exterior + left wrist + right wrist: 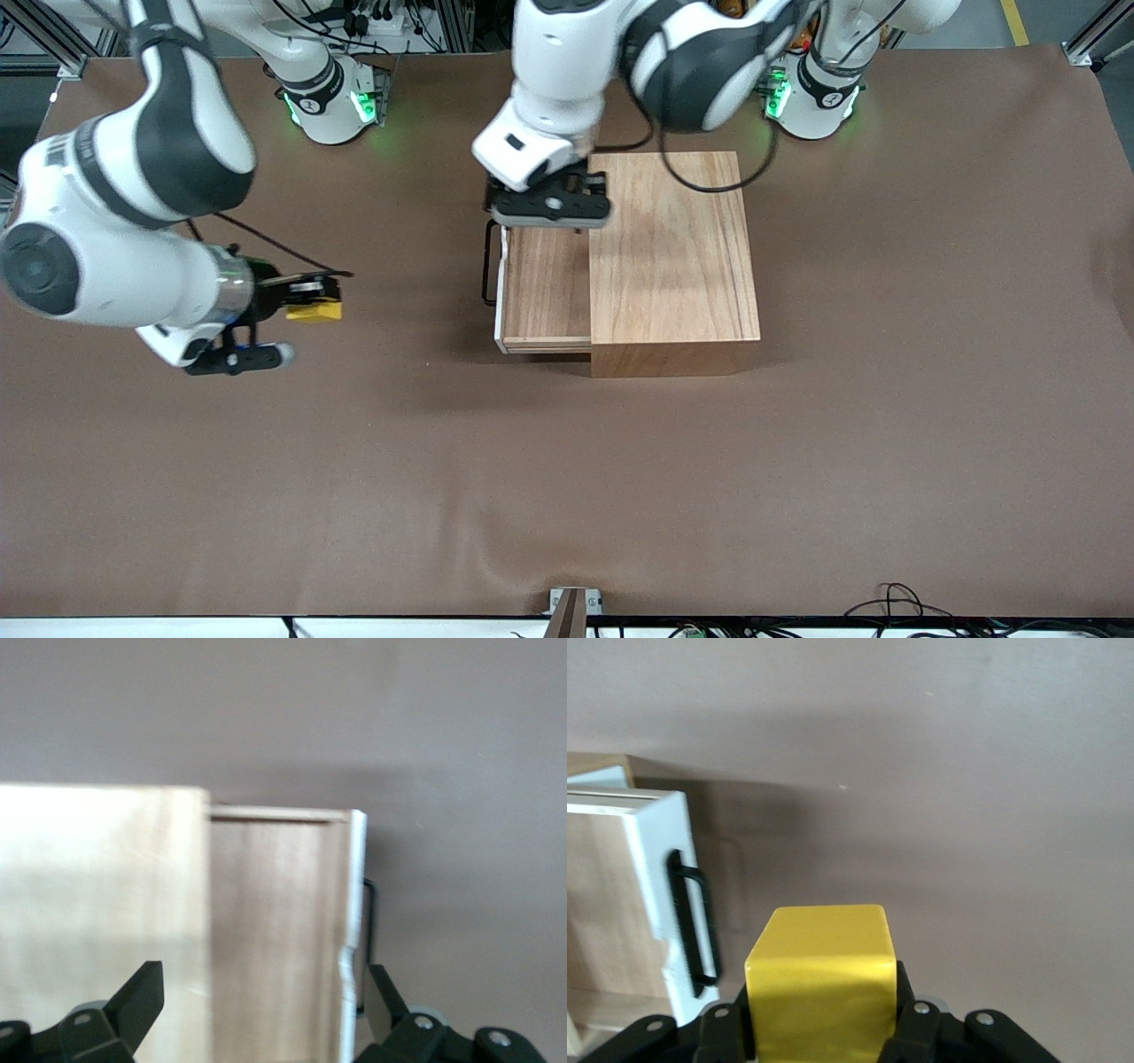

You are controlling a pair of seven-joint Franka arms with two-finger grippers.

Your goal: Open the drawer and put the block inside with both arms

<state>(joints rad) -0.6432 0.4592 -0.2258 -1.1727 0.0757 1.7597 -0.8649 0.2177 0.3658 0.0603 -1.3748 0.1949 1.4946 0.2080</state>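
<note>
Next, my right gripper releases the yellow block on the drawer's bottom (548, 273), halfway between the drawer's pale front panel and the box.
The light-wood box (673, 257) stands mid-table, and its drawer (545, 283) is slid out toward the right arm's end, inside bare. A black handle (488, 263) is on the drawer's pale front panel. My left gripper (549, 208) hovers open over the drawer's end nearest the arm bases. In the left wrist view its fingers (142, 997) stand wide apart above the drawer (275, 930) and the box top (97, 904). My right gripper (312, 299) is shut on the yellow block (316, 309), high above the table beside the drawer's front. The right wrist view shows the block (819, 974) in that gripper (819, 1014), with the handle (691, 921) to the left.
Brown mat (567, 478) covers the table. The arm bases with green lights (332, 97) (811, 93) stand along the edge farthest from the front camera. A small bracket (571, 607) and loose cables (895, 602) lie at the nearest edge.
</note>
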